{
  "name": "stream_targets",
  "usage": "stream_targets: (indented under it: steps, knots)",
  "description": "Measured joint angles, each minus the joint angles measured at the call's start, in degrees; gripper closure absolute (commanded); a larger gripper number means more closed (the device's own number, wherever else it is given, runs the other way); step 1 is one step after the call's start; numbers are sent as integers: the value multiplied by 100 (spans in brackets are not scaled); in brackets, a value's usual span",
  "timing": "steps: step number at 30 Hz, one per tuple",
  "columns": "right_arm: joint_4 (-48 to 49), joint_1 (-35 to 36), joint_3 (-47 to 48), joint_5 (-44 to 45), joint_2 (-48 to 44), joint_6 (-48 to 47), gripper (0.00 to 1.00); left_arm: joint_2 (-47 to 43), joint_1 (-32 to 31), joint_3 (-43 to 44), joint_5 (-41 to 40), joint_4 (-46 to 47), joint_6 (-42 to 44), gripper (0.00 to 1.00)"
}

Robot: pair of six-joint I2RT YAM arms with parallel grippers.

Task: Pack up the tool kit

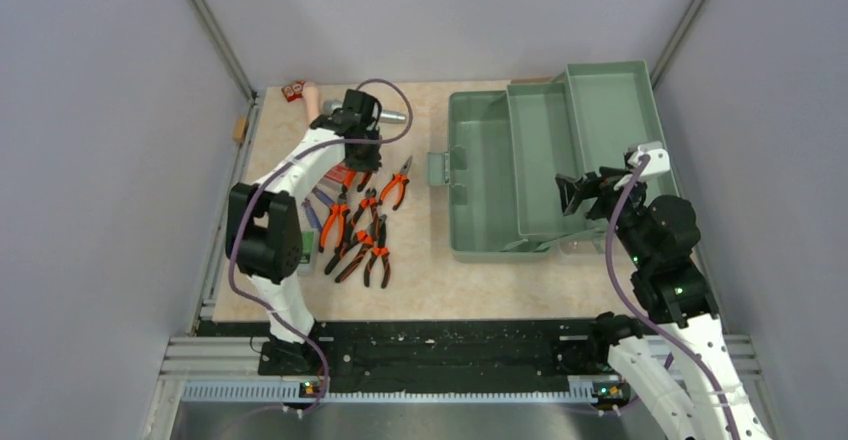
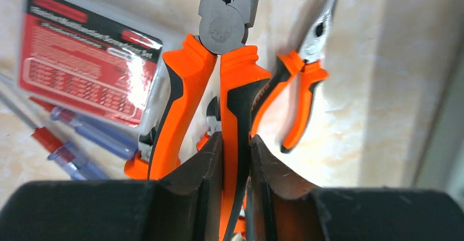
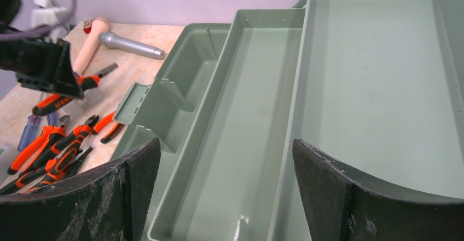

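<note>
I will set the combination pliers down with my left gripper on the sage-green toolbox's deep bottom, next to the inner tray (image 1: 497, 200).
The sage-green toolbox (image 1: 480, 185) lies open at the right, its inner tray (image 1: 540, 160) and lid (image 1: 610, 110) swung back, all empty. My left gripper (image 1: 357, 170) is at the far left, shut on one handle of orange-and-black combination pliers (image 2: 219, 49); the fingers (image 2: 205, 164) pinch the right handle. Several more pliers (image 1: 360, 235) lie below it on the table, with long-nose pliers (image 2: 306, 71) beside them. A red box (image 2: 87, 60) and blue-and-red screwdrivers (image 2: 71, 142) lie at the left. My right gripper (image 3: 224, 142) is open and empty above the tray (image 3: 241, 115).
A silver microphone (image 1: 385, 115) and a flesh-coloured dildo lie at the far left edge behind the left gripper. Grey walls close in the table on both sides. The left arm's elbow (image 1: 265, 230) stands over the table's left edge.
</note>
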Motion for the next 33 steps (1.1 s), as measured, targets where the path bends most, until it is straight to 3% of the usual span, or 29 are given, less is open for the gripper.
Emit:
stream_targets:
  steps: [10, 16, 23, 33]
  knots:
    - [0, 7, 0, 98, -173, -4, 11, -1541, -66, 125, 621, 28, -901, 100]
    - [-4, 11, -116, 315, -345, -7, 11, -2063, -726, -470, 1287, 903, -2057, 100]
    - [0, 11, -278, 671, -723, -50, 11, -2011, -1897, -1150, 1598, 2153, -3362, 100]
    - [184, 33, -822, 1281, -1449, -50, 11, -931, -2356, -1226, 1528, 3451, -4522, 100]
